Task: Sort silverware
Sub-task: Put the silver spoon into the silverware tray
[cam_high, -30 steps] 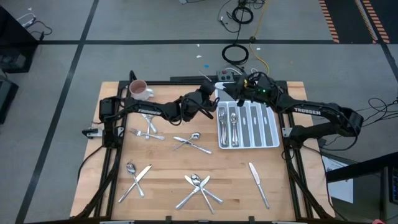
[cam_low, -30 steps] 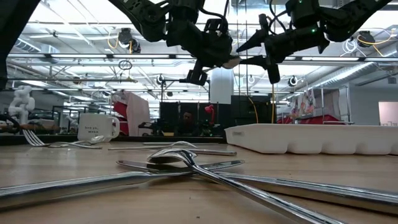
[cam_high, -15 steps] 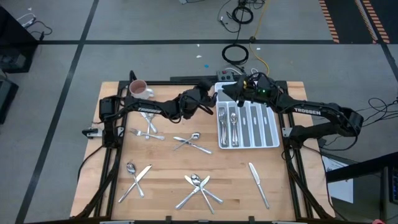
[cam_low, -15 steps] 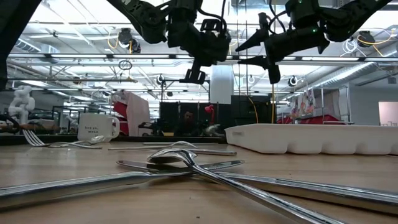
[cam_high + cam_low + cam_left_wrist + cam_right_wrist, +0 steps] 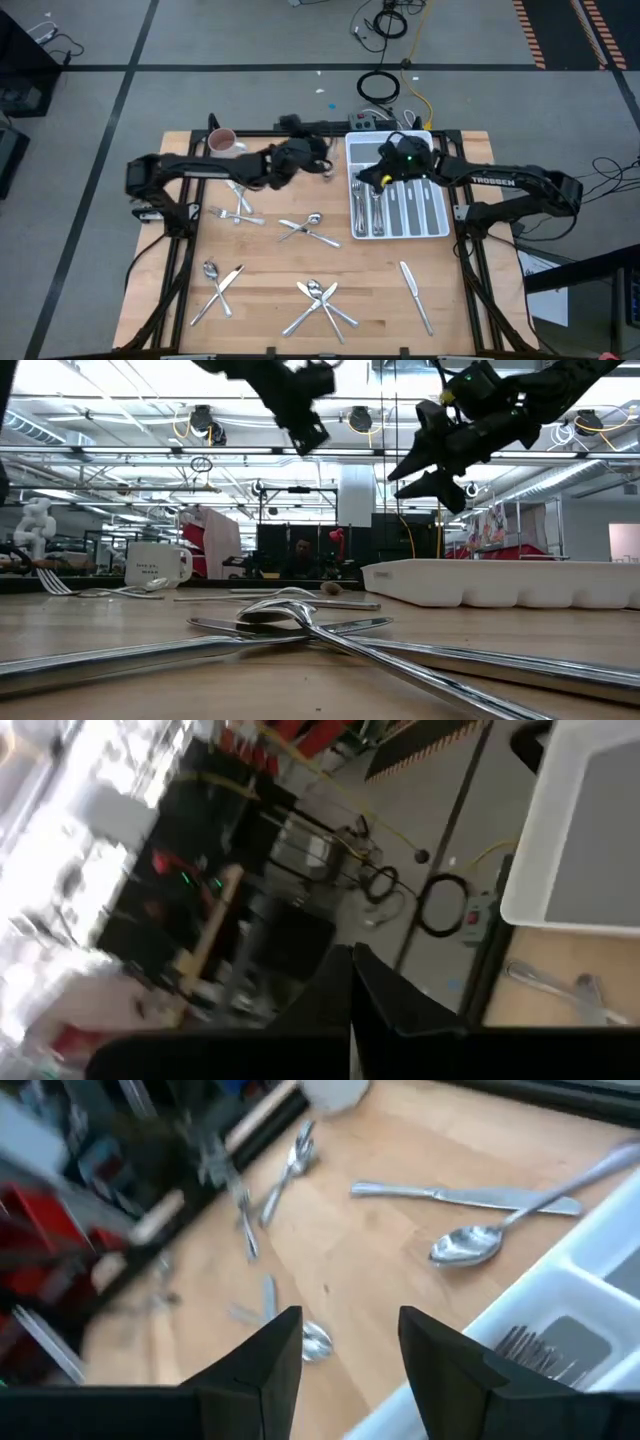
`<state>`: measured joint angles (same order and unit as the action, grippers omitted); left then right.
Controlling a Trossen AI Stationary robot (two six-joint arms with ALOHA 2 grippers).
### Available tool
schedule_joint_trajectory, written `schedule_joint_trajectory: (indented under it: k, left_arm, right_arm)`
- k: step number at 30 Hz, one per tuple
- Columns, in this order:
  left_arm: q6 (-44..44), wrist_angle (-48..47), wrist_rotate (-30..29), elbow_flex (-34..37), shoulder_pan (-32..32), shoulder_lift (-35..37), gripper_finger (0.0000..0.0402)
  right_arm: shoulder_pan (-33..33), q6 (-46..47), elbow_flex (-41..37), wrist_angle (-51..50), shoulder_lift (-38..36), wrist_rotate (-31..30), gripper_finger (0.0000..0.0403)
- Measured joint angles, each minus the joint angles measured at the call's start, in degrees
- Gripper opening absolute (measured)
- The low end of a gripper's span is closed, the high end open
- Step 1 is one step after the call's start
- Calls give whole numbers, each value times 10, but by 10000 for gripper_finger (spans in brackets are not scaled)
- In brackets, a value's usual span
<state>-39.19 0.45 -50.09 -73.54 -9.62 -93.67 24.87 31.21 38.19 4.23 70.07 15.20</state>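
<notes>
The robot's right gripper will close on the bowl of the single spoon (image 5: 327,176) (image 5: 468,1246) lying across a knife next to the white tray's far corner.
Silverware lies scattered on the wooden table: forks (image 5: 240,210), a crossed spoon and knife (image 5: 308,228), a spoon and knife (image 5: 218,280), a cluster (image 5: 322,300) and a lone knife (image 5: 415,295). Forks (image 5: 360,205) and spoons (image 5: 377,205) lie in the white tray (image 5: 432,215). My left gripper (image 5: 324,166) (image 5: 310,430) (image 5: 351,958) hangs shut and empty above the table, left of the tray's far corner. My right gripper (image 5: 366,180) (image 5: 415,470) (image 5: 350,1342) is open and empty above the tray's left compartments.
A white mug (image 5: 222,143) (image 5: 158,565) stands near the table's far left corner. A single spoon (image 5: 550,982) (image 5: 330,588) lies on the table just left of the tray. Bare wood shows between the scattered pieces and along the near right side.
My left arm has swung back toward the table's left edge and its gripper has risen. My right gripper has moved from the tray's far edge toward the near side and tipped downward over the tray's left compartments. A spoon now shows on the table left of the tray.
</notes>
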Motion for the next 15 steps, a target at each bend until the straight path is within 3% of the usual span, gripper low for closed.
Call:
schedule_joint_trajectory:
  k: [4, 8, 12, 15]
  left_arm:
    - [128, -108, 4, 0, 0, 74, 0]
    - [211, -195, 6, 0, 0, 134, 0]
    - [264, -267, 6, 0, 0, 172, 0]
    - [269, -317, 6, 0, 2, 190, 0]
  right_arm:
    - [-37, -142, 63, -73, 49, -28, 160]
    - [-73, -292, 188, -203, 148, -97, 160]
    - [-91, -398, 323, -348, 270, -172, 160]
    - [-97, -431, 407, -415, 359, -189, 160]
